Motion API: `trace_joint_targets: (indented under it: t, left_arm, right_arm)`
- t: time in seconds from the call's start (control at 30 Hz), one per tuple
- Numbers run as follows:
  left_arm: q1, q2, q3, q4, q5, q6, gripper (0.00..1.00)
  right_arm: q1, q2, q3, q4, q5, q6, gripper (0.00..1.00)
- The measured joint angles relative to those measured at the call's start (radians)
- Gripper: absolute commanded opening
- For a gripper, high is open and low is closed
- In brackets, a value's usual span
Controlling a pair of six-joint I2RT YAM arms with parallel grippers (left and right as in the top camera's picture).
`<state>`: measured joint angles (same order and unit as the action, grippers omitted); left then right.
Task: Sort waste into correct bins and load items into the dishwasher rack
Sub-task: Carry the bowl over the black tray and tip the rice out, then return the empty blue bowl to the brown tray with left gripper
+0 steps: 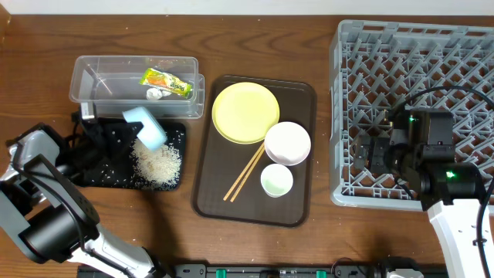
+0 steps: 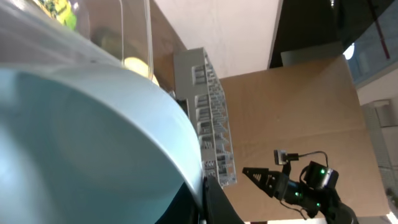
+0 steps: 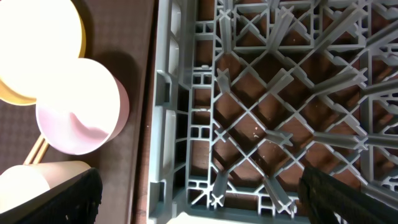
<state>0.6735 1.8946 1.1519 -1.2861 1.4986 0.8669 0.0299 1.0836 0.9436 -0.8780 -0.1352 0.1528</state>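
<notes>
I should let go of the light blue bowl with my left gripper on the brown tray (image 1: 218,165) beside the chopsticks, toward the black tray.
My left gripper (image 1: 131,133) is shut on the rim of the light blue bowl (image 1: 147,127), tilted above the black tray (image 1: 174,181), where loose rice (image 1: 158,161) lies. The bowl fills the lower left of the left wrist view (image 2: 93,137). The clear tub (image 1: 85,77) holds the yellow-green wrapper (image 1: 165,82) and the white scrap (image 1: 154,93). The yellow plate (image 1: 245,112), white bowl (image 1: 287,143), green cup (image 1: 276,180) and chopsticks (image 1: 245,171) sit on the brown tray (image 1: 212,193). My right gripper (image 1: 361,154) is open and empty over the left front of the grey rack (image 1: 463,69).
The right wrist view looks down on the rack's left wall (image 3: 168,124), with the white bowl (image 3: 74,112), plate (image 3: 37,50) and cup (image 3: 37,180) beside it. The left arm's base and cables (image 1: 46,170) crowd the table's left front.
</notes>
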Motion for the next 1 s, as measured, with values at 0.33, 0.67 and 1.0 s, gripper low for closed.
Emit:
trace_joint_targets:
  t: [0.33,0.67,1.0]
  left_arm:
    - [-0.007,-0.009,0.0,-0.065,-0.022,0.034,0.06]
    - [-0.151,-0.204,-0.001,-0.138,-0.073,0.058,0.06]
    - [-0.473,-0.307,-0.001,-0.032,-0.27,-0.055,0.06]
  right_arm:
    - [0.0,0.0,0.0,0.0,0.0,0.0,0.99]
    - [0.0,0.0,0.0,0.0,0.0,0.0,0.99]
    - [0.0,0.0,0.0,0.0,0.0,0.0,0.99]
